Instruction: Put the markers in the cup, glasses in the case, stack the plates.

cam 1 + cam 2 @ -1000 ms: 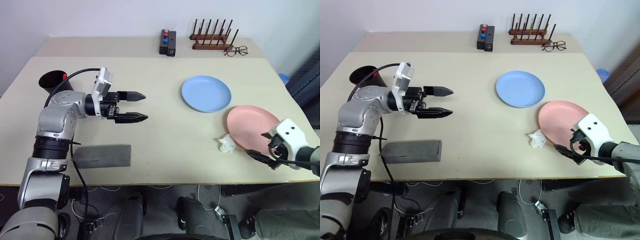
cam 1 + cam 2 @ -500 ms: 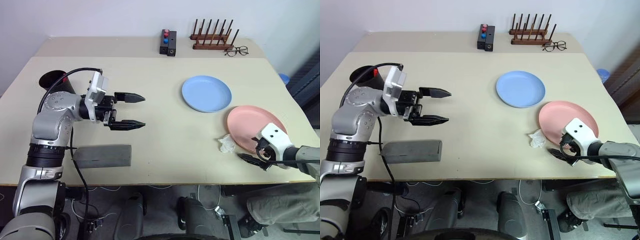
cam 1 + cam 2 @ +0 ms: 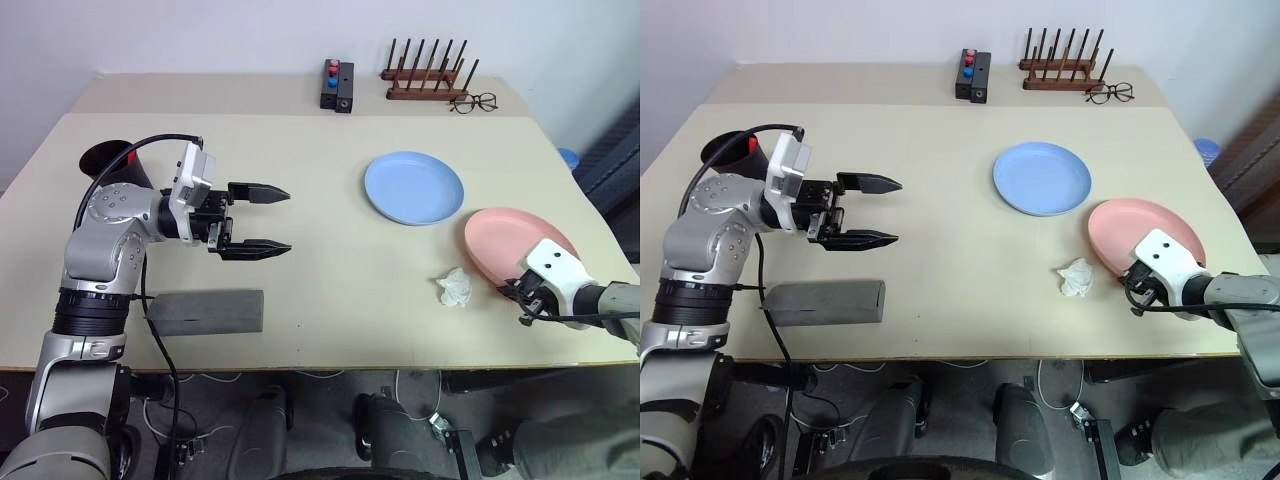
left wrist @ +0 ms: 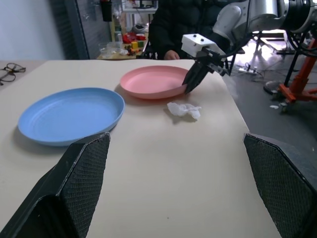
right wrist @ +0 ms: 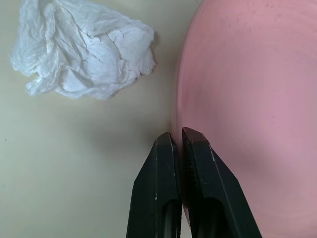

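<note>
The salmon pink plate will go down on top of the light blue plate (image 3: 417,184), and I should set it there with my right gripper.
My right gripper (image 5: 177,138) is shut on the near rim of the salmon pink plate (image 3: 515,248) at the table's right edge, and it also shows in the left wrist view (image 4: 192,85). The light blue plate (image 3: 414,187) lies on the table just beyond and to the left of the pink one. Over the left half of the table my left gripper (image 3: 288,220) hangs open and empty, pointing right. Behind it stands the black cup (image 3: 103,160) with a red marker cap (image 3: 129,152) showing at its rim. The grey case (image 3: 205,312) lies near the front edge. The glasses are in view.
A crumpled white tissue (image 3: 454,288) lies just left of the pink plate. At the back stand a wooden rack (image 3: 427,75), the thin-framed clear glasses (image 3: 472,101) and a black box with red and blue knobs (image 3: 336,86). A person in dark clothes (image 4: 171,25) sits beyond the table's right end.
My right gripper has closed onto the pink plate's rim, and the plate has slid slightly to the right. The left gripper rolled a little and stays open.
</note>
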{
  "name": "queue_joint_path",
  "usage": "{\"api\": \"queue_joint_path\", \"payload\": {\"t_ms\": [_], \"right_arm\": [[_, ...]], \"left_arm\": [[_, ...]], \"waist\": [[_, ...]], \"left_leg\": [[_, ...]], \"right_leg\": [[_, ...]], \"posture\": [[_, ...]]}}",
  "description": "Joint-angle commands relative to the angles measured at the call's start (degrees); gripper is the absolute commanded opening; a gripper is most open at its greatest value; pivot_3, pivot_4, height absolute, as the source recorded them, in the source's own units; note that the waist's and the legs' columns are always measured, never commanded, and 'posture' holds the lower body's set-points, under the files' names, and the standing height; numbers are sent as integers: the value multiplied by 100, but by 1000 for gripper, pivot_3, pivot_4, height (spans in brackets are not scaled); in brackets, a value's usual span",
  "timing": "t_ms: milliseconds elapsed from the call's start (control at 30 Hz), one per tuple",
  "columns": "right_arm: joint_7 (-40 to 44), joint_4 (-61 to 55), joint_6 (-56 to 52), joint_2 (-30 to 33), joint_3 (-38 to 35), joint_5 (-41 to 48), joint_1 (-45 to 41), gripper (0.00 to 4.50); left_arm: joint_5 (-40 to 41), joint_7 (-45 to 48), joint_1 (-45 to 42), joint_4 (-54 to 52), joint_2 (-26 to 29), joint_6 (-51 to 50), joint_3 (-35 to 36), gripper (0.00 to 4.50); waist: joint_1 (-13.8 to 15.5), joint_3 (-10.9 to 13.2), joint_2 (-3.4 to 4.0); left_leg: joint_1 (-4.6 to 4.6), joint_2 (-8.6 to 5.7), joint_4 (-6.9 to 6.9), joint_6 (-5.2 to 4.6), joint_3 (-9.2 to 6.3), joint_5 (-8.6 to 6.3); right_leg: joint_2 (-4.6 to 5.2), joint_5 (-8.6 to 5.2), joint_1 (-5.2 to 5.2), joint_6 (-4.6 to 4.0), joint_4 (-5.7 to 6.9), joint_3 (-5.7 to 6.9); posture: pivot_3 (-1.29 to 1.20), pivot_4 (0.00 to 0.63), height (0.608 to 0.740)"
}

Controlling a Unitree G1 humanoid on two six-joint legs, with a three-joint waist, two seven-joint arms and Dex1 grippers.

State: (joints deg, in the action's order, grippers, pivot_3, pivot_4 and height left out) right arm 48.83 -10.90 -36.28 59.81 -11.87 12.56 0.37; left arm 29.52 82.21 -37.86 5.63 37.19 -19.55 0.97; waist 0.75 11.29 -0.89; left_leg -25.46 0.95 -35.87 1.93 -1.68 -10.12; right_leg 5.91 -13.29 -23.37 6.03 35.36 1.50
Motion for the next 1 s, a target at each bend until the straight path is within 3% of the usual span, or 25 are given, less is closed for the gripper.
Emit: {"api": "queue_joint_path", "payload": {"t_ms": [33,233,533,767,1000], "right_arm": [[-100,146,63,150,-337,-51,-309,29],[-760,728,616,-299,-122,-171,-1968,29],[-657,1942,1405,-1392,1015,-487,-3879,29],[-514,2422,1869,-2044,1533,-674,-4205,29],[-179,2156,1939,-2029,1701,-729,-3858,29]], "left_arm": [[-37,-164,-149,50,36,30,71,4500],[-488,-1009,-362,655,-40,129,139,4500],[-631,-1866,-262,496,-179,225,268,4500],[-398,-1992,112,-164,58,-187,429,4500],[-197,-2088,404,-624,227,-548,554,4500]], "waist": [[-4,0,0],[-58,5,8],[-57,5,8],[-50,6,8],[-47,6,9]], "left_leg": [[0,0,0,0,0,0],[1,1,1,-1,3,0],[1,1,24,-1,3,3],[1,0,27,0,2,3],[2,0,27,1,2,4]], "right_leg": [[0,0,0,0,1,0],[-1,3,-7,0,6,-1],[-5,4,-14,6,7,0],[-6,8,-15,14,9,0],[-6,6,-14,10,10,0]], "posture": [[0,150,740],[0,150,740],[0,150,740],[0,150,740],[0,150,740]]}}
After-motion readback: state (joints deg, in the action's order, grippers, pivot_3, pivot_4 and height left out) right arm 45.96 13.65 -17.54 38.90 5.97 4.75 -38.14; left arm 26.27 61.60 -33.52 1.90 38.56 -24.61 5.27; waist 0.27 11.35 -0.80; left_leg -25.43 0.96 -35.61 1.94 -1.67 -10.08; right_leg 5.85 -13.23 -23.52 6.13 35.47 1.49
